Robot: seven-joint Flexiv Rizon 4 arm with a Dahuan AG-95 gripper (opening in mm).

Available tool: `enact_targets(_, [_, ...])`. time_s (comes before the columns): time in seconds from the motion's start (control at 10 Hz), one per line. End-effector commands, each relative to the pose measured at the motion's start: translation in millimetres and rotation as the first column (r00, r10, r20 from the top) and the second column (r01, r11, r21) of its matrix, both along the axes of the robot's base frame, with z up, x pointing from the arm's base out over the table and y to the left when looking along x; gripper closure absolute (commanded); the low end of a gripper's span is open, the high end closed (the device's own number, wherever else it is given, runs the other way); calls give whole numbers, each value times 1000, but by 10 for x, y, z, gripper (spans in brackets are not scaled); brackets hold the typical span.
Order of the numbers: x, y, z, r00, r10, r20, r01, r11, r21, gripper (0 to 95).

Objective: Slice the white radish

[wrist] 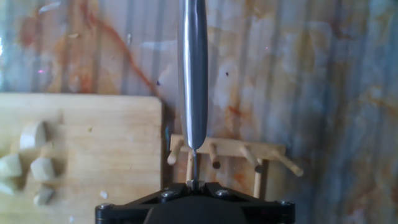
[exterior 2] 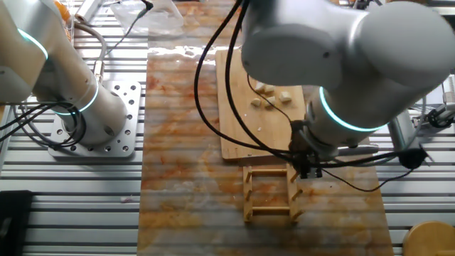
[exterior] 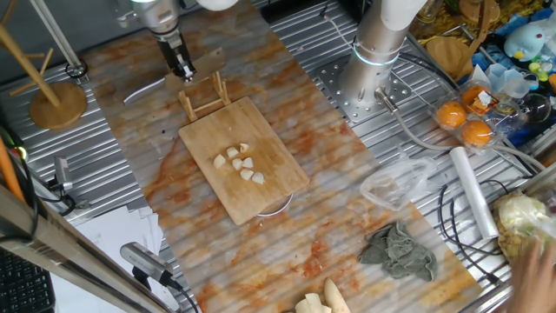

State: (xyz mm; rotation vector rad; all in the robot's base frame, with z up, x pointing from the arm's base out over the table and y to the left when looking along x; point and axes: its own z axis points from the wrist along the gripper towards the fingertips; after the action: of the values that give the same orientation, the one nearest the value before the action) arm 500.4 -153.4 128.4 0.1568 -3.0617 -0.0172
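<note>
My gripper is to let go of the steel knife across the wooden rack's end (exterior 2: 271,172) (wrist: 191,163) beside the cutting board. The knife is held above the rack now.
The white radish (exterior: 239,163) lies cut into several small cream-white chunks in the middle of the wooden cutting board (exterior: 261,196). The chunks also show in the other fixed view (exterior 2: 274,96) and at the left edge of the hand view (wrist: 34,162). My gripper (exterior: 182,71) hangs past the board's far end, above a small wooden rack (wrist: 230,155). It is shut on a steel knife (wrist: 194,74), which runs straight out from the jaws edge-on. The gripper (wrist: 194,183) is well away from the chunks.
The wooden rack (exterior: 204,96) stands right against the board's far edge. A wooden stand (exterior: 56,96) is at the left, a second arm's base (exterior: 373,61) at the back right. Oranges (exterior: 465,122), a plastic roll (exterior: 473,191), grey cloth (exterior: 400,248) and cream-yellow pieces (exterior: 321,300) lie to the right and front.
</note>
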Motion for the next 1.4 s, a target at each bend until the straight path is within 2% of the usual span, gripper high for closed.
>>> enact_targets(0.1, [-36, 35, -86, 1000, -6, 6, 6, 1000, -11, 950])
enact_targets(0.7, [-118, 1, -361, 1000, 9, 22, -9, 1000, -9, 950])
enact_targets(1.0, [-114, 4, -583, 999, 22, 37, -21, 1000, -8, 950])
enact_targets(1.2, [-112, 11, -617, 999, 27, 34, -27, 1000, -6, 950])
enact_targets(1.3, [-109, 14, -619, 999, 39, 30, -39, 999, -1, 760])
enact_targets(1.4, [-108, 14, -619, 999, 43, 30, -43, 999, 2, 760])
